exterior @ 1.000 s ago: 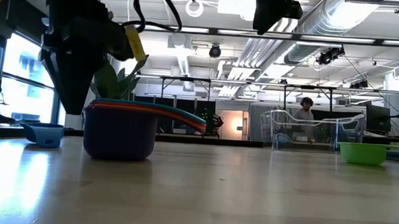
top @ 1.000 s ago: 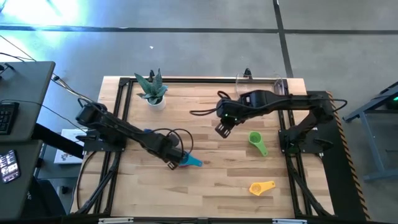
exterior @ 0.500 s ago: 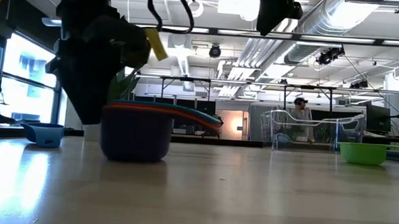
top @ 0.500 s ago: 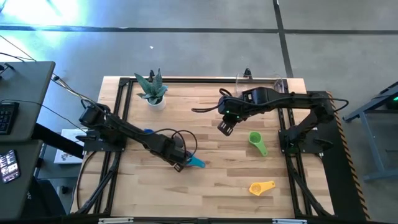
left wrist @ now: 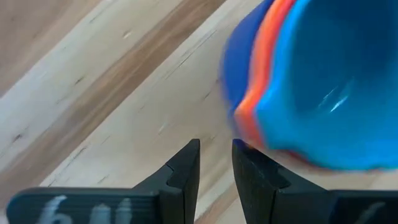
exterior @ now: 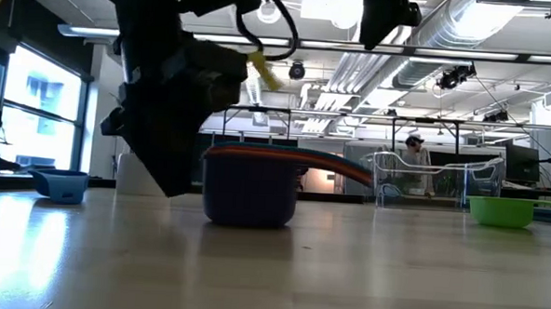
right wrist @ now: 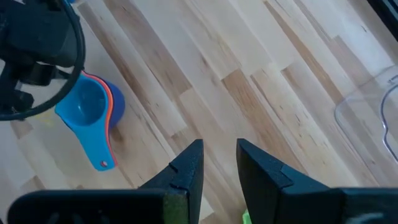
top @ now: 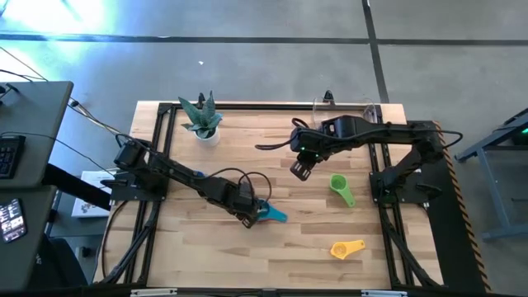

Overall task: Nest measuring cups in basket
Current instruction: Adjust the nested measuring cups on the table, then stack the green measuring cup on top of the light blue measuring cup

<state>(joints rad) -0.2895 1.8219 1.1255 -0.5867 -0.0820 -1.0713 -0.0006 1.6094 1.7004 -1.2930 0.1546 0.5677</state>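
My right gripper is going to the green cup next, where it should close on the green cup's handle (top: 346, 195), at a point close to the bowl of the cup.
A nested stack of measuring cups (top: 267, 213), purple outside, orange between and teal on top, stands on its base on the table, a little near of centre. It also shows in the low view (exterior: 251, 186). My left gripper (top: 247, 216) is part open, low at the stack's left side. My right gripper (top: 297, 170) hangs part open and empty above the table, to the far right of the stack. A green cup (top: 340, 188), a yellow cup (top: 346, 247) and a blue cup (exterior: 60, 184) lie apart. The clear basket (top: 346, 111) stands at the far right edge. My left gripper pushes the stack with its part open fingers. One fingertip (left wrist: 247, 155) meets the outer wall below the rim (left wrist: 239, 115), on the stack's left side. The fingers come slanting down from the table's left. The stack stays upright with its base on the table.
A white pot with a green plant (top: 202, 122) stands at the far left. The basket also shows in the right wrist view (right wrist: 373, 106). Bare wood lies between the stack and the green cup. A person shows in the room beyond the table (exterior: 413, 151).
My left gripper has gone toward the table's right edge, staying part open and low. The cup stack has slid along the table the same way ahead of it, upright, its handles still pointing right.
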